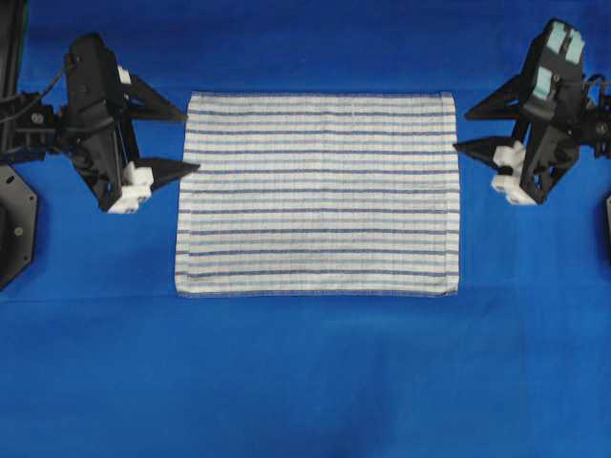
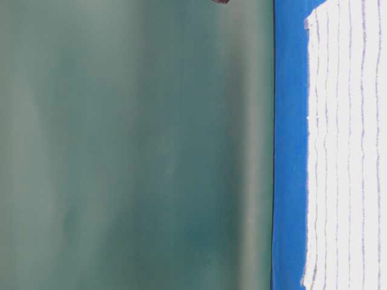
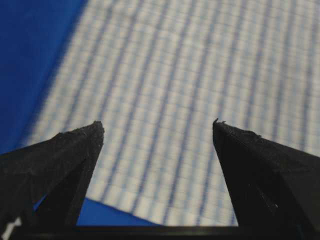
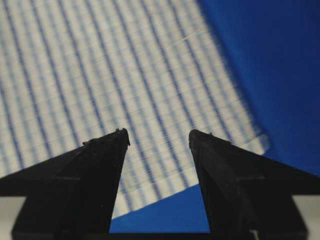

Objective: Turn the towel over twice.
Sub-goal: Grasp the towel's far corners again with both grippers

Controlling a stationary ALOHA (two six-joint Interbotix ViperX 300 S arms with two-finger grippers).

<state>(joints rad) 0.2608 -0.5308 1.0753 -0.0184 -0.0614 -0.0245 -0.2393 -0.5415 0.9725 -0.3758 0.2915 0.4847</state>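
Note:
The towel has a far corner (image 1: 446, 99) (image 4: 254, 141) on my right gripper's own side. Next, my right gripper moves to that corner and closes there.
The towel (image 1: 315, 191), white with thin dark-blue and light-blue stripes, lies spread flat in the middle of the blue table covering (image 1: 305, 382). My left gripper (image 1: 189, 141) is open at the towel's left edge, near the far corner, with nothing between its fingers. My right gripper (image 1: 462, 132) is open at the right edge, also near the far corner. In the left wrist view the left gripper (image 3: 157, 125) hovers above the striped towel (image 3: 200, 60). The right wrist view has the right gripper (image 4: 157, 132) above the towel (image 4: 100, 60) close to its edge. The table-level view catches the towel (image 2: 344, 145) lying flat.
The blue covering (image 2: 290, 145) spreads wide around the towel on every side. A black arm base (image 1: 14, 219) sits at the left edge of the overhead view. A plain green wall (image 2: 133, 145) stands behind the table.

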